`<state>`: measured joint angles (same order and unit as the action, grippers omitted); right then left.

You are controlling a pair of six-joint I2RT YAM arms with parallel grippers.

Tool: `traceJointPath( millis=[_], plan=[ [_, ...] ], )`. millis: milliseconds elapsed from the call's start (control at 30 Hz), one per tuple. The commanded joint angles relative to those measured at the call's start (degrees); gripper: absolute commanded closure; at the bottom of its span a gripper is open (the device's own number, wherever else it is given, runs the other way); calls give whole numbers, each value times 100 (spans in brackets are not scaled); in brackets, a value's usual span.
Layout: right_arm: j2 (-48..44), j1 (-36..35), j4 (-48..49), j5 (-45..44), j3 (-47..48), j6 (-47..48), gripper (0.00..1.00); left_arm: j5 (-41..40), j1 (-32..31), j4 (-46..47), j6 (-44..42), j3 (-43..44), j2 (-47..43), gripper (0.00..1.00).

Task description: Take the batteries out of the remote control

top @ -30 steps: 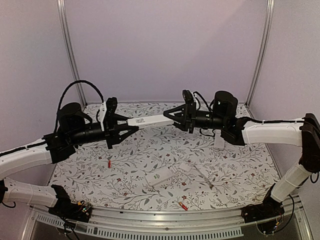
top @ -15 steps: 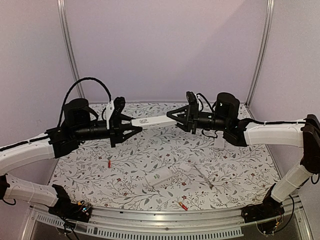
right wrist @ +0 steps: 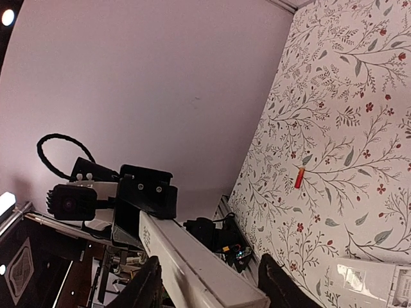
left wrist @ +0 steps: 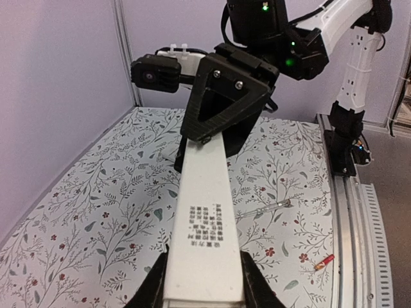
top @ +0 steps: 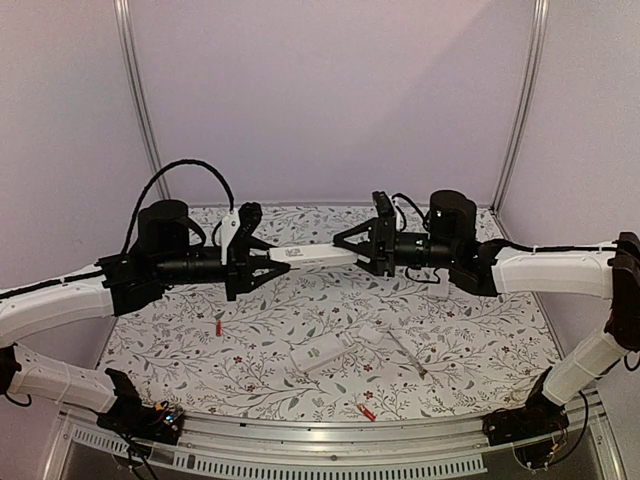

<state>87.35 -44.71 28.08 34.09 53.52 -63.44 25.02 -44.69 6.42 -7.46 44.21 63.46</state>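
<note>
I can see my right gripper's fingers span the whole end of the remote control, so next I pinch just its long white cover (top: 312, 251) with that gripper and pull it off the body.
A long white remote control (top: 310, 255) hangs level in the air between both arms. My left gripper (top: 265, 255) is shut on its left end; in the left wrist view the remote (left wrist: 204, 218) runs away from my left gripper (left wrist: 204, 292), whose fingers press both sides. My right gripper (top: 350, 255) is open, its fingers spread around the remote's right end. In the right wrist view the remote (right wrist: 192, 263) lies between the jaws of my right gripper (right wrist: 209, 289). A red battery (top: 218, 327) lies on the table at the left and an orange-red battery (top: 366, 411) near the front edge.
A flat white object (top: 320, 353) lies on the flowered table (top: 480, 340), with a small white piece (top: 372, 335) and a thin metal tool (top: 405, 355) beside it. Another small white piece (top: 438, 285) lies under the right arm. Metal posts stand at the back corners.
The left arm has pushed right and the remote has sunk a little. My right gripper's jaws have spread apart from the remote's end.
</note>
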Motion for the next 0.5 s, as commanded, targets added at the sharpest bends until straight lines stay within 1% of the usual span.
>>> traceJointPath(
  millis=[0, 100, 167, 300, 467],
  plan=[
    [-379, -39, -709, -261, 54, 761, 49, -20, -84, -70, 0, 130, 43, 100],
    [-533, -6, -985, -368, 109, 1075, 46, -8, -88, -66, -1, 132, 52, 100],
    [-626, 25, -1152, -412, 136, 1227, 46, -17, -85, -70, 3, 127, 52, 100],
    [-796, 54, -1524, -590, 200, 1428, 52, -69, -85, -96, -13, 138, 56, 100],
    [-1001, 75, -1727, -754, 194, 1555, 59, -91, -84, -113, -12, 152, 77, 100]
  ],
)
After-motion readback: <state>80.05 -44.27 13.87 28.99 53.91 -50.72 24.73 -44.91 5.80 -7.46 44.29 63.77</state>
